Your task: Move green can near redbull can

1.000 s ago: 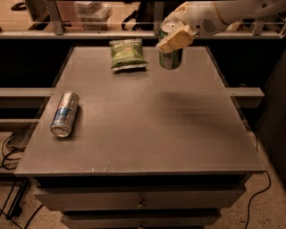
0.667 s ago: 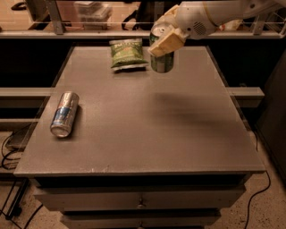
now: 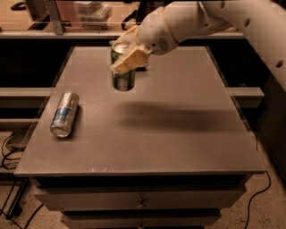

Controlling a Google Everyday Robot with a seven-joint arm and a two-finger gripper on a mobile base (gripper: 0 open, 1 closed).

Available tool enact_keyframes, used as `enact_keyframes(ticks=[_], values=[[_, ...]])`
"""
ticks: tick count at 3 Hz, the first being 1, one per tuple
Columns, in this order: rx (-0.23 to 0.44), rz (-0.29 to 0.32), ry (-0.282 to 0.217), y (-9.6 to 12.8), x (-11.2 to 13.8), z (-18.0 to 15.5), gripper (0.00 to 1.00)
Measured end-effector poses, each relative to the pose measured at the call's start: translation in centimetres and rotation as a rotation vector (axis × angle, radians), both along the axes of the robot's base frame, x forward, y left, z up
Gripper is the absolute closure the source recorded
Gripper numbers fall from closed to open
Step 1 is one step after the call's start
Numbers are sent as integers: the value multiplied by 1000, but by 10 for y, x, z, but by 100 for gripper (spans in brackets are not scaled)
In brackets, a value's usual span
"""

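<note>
I need to let go of the green can, now held upright above the table, upright on the table (image 3: pixel 92 116), beside the side of the redbull can that faces the middle of the table.
My gripper (image 3: pixel 126 53) is shut on the green can (image 3: pixel 123 77) and holds it upright above the table, over the back middle left. The can's silver top shows between the tan fingers (image 3: pixel 129 60). The redbull can (image 3: pixel 65 113), silver and blue with red marks, lies on its side near the table's left edge, well to the left and in front of the green can.
The grey table (image 3: pixel 178 134) stands on a drawer cabinet with drawers (image 3: pixel 140 203) below. The green chip bag is hidden behind the gripper and can. A shelf with clutter (image 3: pixel 91 11) runs behind the table. Cables (image 3: pixel 11 143) lie on the floor at the left.
My gripper has carried the green can to the left and toward the front, away from the back right of the table and closer to the redbull can.
</note>
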State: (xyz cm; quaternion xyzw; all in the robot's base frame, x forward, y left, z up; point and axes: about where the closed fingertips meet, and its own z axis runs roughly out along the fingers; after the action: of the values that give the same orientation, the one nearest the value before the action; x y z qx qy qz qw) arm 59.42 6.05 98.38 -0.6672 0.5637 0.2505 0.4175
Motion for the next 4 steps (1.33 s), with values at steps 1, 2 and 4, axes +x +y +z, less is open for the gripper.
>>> enact_keyframes(ticks=[1, 2, 4], values=[[63, 138, 62, 43, -31, -2, 100], [71, 146, 65, 46, -34, 0, 100], [76, 223, 124, 73, -43, -25, 100]])
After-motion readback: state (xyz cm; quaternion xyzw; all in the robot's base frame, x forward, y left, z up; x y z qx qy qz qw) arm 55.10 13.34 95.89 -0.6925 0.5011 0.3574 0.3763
